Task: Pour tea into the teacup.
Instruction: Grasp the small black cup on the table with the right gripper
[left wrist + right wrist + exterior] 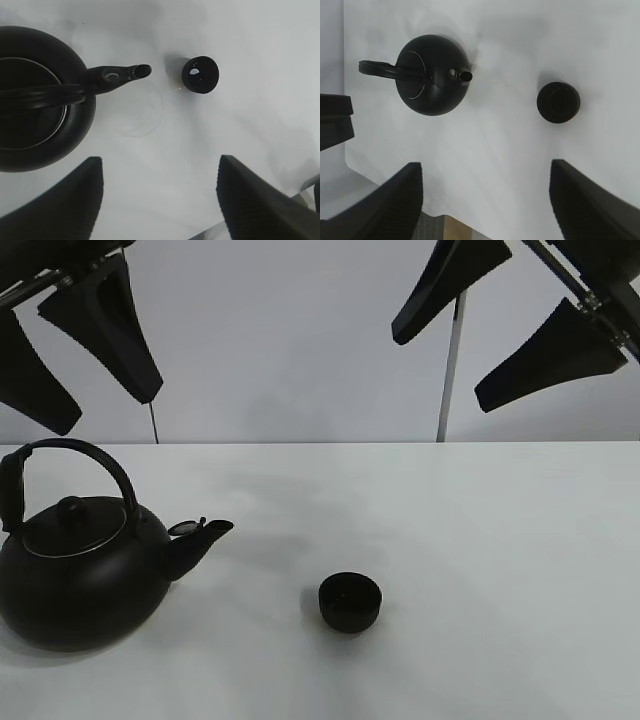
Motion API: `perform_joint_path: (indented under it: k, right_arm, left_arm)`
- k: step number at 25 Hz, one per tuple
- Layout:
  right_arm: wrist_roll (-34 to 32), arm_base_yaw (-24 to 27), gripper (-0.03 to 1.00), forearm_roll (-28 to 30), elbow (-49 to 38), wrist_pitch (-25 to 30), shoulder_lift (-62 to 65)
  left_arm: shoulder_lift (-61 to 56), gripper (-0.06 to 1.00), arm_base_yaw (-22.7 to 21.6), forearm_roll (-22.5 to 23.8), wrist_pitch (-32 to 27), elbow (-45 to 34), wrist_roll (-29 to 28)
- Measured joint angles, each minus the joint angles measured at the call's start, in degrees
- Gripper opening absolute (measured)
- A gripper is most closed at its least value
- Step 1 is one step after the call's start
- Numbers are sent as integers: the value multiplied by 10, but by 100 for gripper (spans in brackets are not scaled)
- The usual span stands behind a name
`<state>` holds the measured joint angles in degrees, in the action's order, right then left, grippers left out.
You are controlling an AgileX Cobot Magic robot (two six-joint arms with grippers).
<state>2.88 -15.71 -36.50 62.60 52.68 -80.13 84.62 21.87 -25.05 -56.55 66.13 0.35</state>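
Observation:
My right gripper should go to the small black teacup next and close on the teacup's outer sides (350, 617) (558, 103), one finger on each.
A big round black kettle (75, 575) with an arched handle stands at the table's left, its spout pointing right toward the teacup (350, 602). The teacup is small, low and matte black, upright near the middle front. No tea stream shows. My left gripper (95, 375) hangs open and empty high above the kettle. My right gripper (505, 340) hangs open and empty high at the upper right. The left wrist view shows the kettle (35, 100) and teacup (200, 74) below my open fingers (60, 205). The right wrist view shows kettle (432, 75) and teacup (558, 102).
The white table (480, 540) ends at a grey wall behind. Two thin poles (448, 370) stand behind the table's back edge. The table's near edge and corner show in the right wrist view (395, 200).

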Motion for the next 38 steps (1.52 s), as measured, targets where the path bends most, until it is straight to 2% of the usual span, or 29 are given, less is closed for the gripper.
perform_joint_path:
  k: [7,15,20,23,28,34,38]
  right_arm:
    - [6,0,49,15,0,0,0]
    - [77,-5,51,73,0,32,0]
    - [101,-55,61,101,0,27,0]
    - [102,-81,63,128,0,31,-6]
    - [68,-112,63,176,2,23,-48]
    - [-12,-146,63,255,3,-14,-124]
    - [-41,-152,63,263,4,-45,-171]
  left_arm:
    - [0,48,0,0,0,0,0]
    - [0,48,0,0,0,0,0]
    - [0,48,0,0,0,0,0]
    - [0,48,0,0,0,0,0]
    - [0,48,0,0,0,0,0]
    - [0,48,0,0,0,0,0]
    - [0,48,0,0,0,0,0]
